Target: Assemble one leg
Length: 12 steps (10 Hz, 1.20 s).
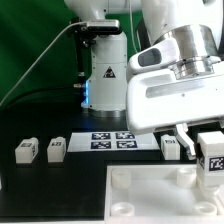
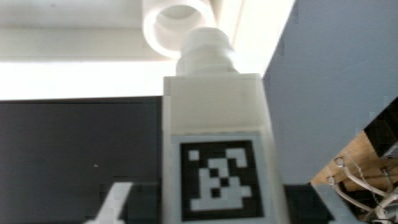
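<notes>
Next, my gripper lets go of the white leg, standing upright in the near corner socket of the white tray (image 1: 206,206) (image 2: 180,22) below it.
My gripper (image 1: 208,146) is shut on a white blocky leg (image 1: 213,162) with a square marker tag, at the exterior view's right edge. It holds the leg upright, just over the far right corner of the large white square tray-like piece (image 1: 150,200), close to a round corner socket (image 1: 186,176). In the wrist view the held leg (image 2: 217,120) fills the middle, with its tag facing the camera. A pale finger (image 2: 114,205) shows on each side of it. Three more legs stand on the black table: two at the left (image 1: 25,151) (image 1: 56,149) and one near the gripper (image 1: 171,147).
The marker board (image 1: 112,141) lies flat on the table between the loose legs. The robot's white base (image 1: 103,75) stands behind it, with a cable running off to the left. A green backdrop closes the back.
</notes>
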Each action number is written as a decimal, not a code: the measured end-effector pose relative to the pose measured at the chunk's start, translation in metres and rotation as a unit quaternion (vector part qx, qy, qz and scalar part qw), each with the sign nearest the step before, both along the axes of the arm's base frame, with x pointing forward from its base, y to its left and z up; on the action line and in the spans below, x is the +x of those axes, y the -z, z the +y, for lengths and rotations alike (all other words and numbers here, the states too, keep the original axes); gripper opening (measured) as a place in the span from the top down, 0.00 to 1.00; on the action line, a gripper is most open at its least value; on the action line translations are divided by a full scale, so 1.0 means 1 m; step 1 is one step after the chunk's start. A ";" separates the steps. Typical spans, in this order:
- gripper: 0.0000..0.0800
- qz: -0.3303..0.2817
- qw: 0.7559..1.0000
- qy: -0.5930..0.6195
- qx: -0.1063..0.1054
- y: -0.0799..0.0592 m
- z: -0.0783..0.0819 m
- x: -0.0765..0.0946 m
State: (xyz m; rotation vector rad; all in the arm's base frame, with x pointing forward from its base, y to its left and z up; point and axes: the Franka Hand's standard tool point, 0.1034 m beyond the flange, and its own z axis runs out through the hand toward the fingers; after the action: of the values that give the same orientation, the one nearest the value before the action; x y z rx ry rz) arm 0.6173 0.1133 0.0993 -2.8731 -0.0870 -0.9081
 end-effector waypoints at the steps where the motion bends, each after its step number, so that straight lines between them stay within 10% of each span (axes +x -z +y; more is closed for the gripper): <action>1: 0.63 0.004 1.000 0.001 0.000 0.005 -0.001 -0.001; 12: 0.63 -0.003 0.998 0.068 -0.010 0.029 0.004 -0.011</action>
State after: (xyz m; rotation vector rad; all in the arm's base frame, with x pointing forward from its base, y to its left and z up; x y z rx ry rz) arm 0.6063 0.1171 0.0701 -2.9254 0.0993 -0.9441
